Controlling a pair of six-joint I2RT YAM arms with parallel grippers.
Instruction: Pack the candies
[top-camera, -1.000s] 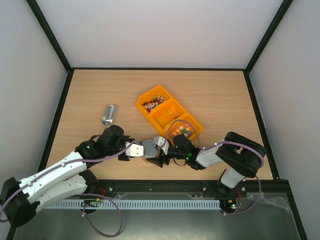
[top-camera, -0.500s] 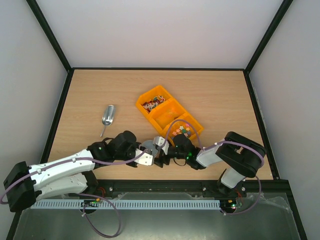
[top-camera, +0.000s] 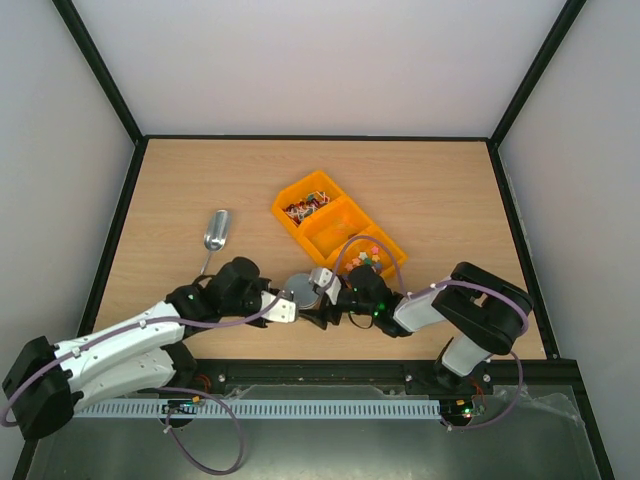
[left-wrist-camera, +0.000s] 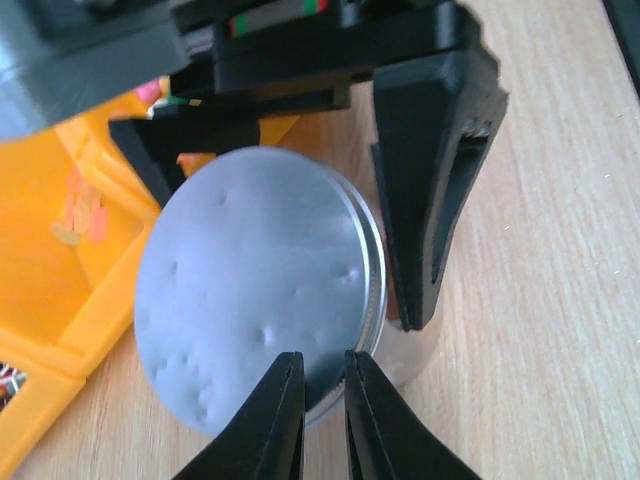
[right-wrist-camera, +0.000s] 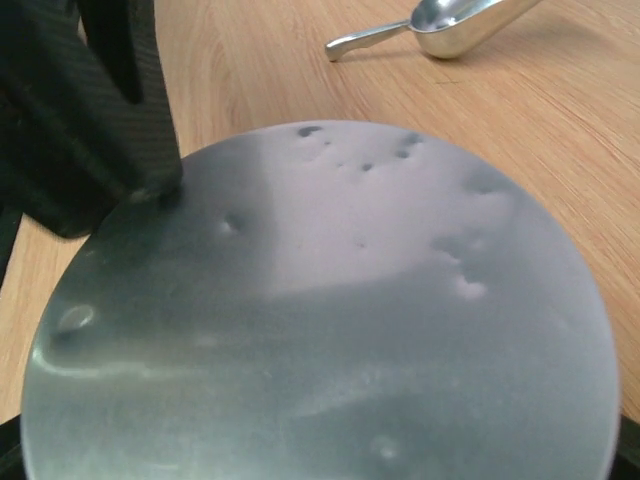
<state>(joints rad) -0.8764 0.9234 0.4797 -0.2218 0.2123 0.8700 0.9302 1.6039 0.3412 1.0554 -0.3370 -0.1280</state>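
Note:
I have only the lid's near rim at the closed fingers of my left gripper, so next I open it wide and grip the whole lid (left-wrist-camera: 255, 290) from opposite sides.
The candies (top-camera: 305, 206), tiny red and white wrapped sweets, lie in the far compartment of an orange tray (top-camera: 340, 228). A round metal tin sits near the table's front edge, and its dented lid (top-camera: 298, 290) stands tilted up. My right gripper (top-camera: 316, 302) is shut on the tin, with its black fingers (left-wrist-camera: 435, 200) either side of the tin body (left-wrist-camera: 420, 352). My left gripper (left-wrist-camera: 322, 365) is nearly shut, with its fingertips at the near rim of the lid (left-wrist-camera: 250, 290). In the right wrist view the lid (right-wrist-camera: 330, 320) fills most of the frame and hides most of my right fingers.
Chunkier pastel pieces (top-camera: 368, 262) fill the tray's near compartment, just behind the right wrist. A metal scoop (top-camera: 215, 232) lies on the wood to the left, and also shows in the right wrist view (right-wrist-camera: 460, 20). Black frame walls border the table.
My left gripper has moved right from beside the tin and come up against the lid's rim. The lid has tipped up and shifted slightly back. The right arm has barely moved.

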